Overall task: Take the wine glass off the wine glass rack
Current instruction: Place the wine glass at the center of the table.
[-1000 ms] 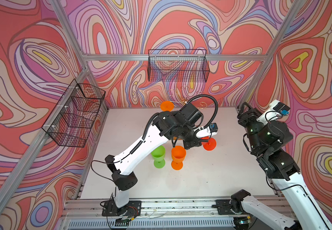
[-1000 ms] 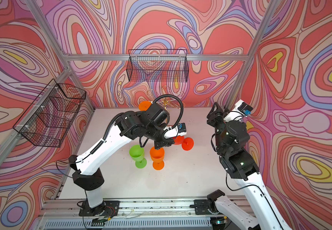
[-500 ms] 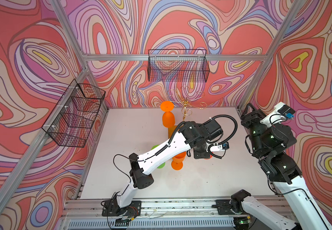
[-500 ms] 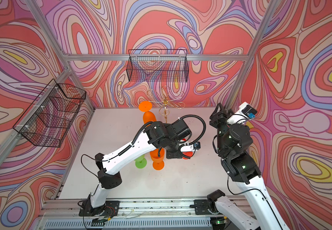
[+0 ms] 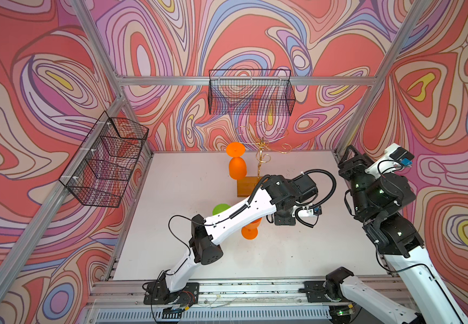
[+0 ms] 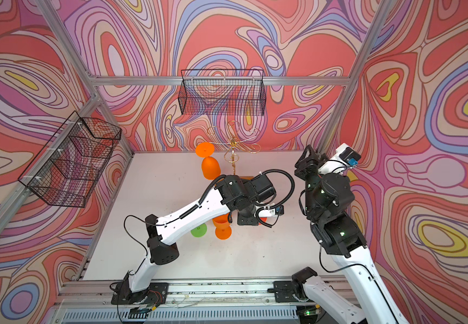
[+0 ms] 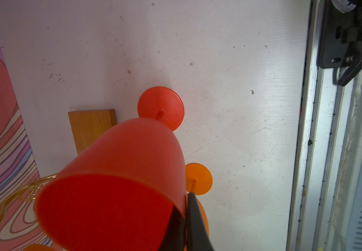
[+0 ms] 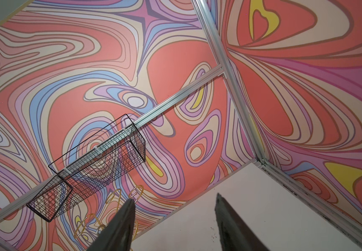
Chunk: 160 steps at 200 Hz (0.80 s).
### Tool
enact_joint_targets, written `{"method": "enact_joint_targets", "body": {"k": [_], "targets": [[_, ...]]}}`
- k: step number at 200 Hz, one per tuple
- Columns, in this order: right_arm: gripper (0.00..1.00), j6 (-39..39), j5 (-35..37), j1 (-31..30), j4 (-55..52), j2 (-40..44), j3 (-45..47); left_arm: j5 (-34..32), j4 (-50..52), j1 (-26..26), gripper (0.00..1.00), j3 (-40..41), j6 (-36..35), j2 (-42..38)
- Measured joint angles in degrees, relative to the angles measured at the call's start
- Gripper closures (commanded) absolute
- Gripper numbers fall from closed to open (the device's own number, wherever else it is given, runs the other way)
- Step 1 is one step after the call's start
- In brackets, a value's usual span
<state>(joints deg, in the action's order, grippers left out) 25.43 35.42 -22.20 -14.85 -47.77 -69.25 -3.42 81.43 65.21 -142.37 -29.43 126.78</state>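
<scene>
I should use my left gripper to set the red wine glass down on the white table [image 5: 277, 227] [image 7: 183, 121] next to the standing orange glass.
My left gripper [image 7: 184, 202] is shut on the rim of a red wine glass [image 7: 119, 173], one finger inside the bowl and one outside. The glass's foot [image 7: 161, 108] is low over the table beside the rack's wooden base [image 7: 91, 128]. In the top left view the left wrist [image 5: 283, 220] hides that glass. The gold wine glass rack [image 5: 260, 146] stands at the back, with an orange wine glass [image 5: 237, 167] hanging upside down from one arm. My right gripper [image 8: 174, 198] is open and empty, raised at the right [image 5: 350, 162], away from the rack.
An orange glass [image 5: 251, 230] and a green glass [image 5: 220, 209] stand on the white table, partly under the left arm. Black wire baskets hang on the back wall [image 5: 251, 92] and the left wall [image 5: 106, 160]. A metal rail [image 5: 227, 286] runs along the front edge.
The left arm has swung from the rack forward and to the right, lowering the red glass toward the table; the rack now shows. The right arm has drifted slightly right.
</scene>
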Motion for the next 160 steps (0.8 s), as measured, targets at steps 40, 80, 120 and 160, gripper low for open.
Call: {"method": "enact_joint_targets", "body": {"k": [40,80,120,160], "targets": [[0.39,-0.6,1.3,0.0,-0.1,0.5,0.3,0.4,0.2,0.0,1.00,1.4,-0.2,1.8],[0.39,-1.0,2.3,0.0,-0.2,1.3,0.8,0.4,0.4,0.0,1.00,3.5,-0.4,2.3],[0.39,-1.3,2.5,0.0,-0.2,1.2,0.8,0.4,0.7,0.0,1.00,4.0,-0.4,2.4],[0.39,-1.4,2.5,0.0,-0.2,1.2,1.0,0.8,1.0,0.0,1.00,5.5,-0.6,2.4]]}}
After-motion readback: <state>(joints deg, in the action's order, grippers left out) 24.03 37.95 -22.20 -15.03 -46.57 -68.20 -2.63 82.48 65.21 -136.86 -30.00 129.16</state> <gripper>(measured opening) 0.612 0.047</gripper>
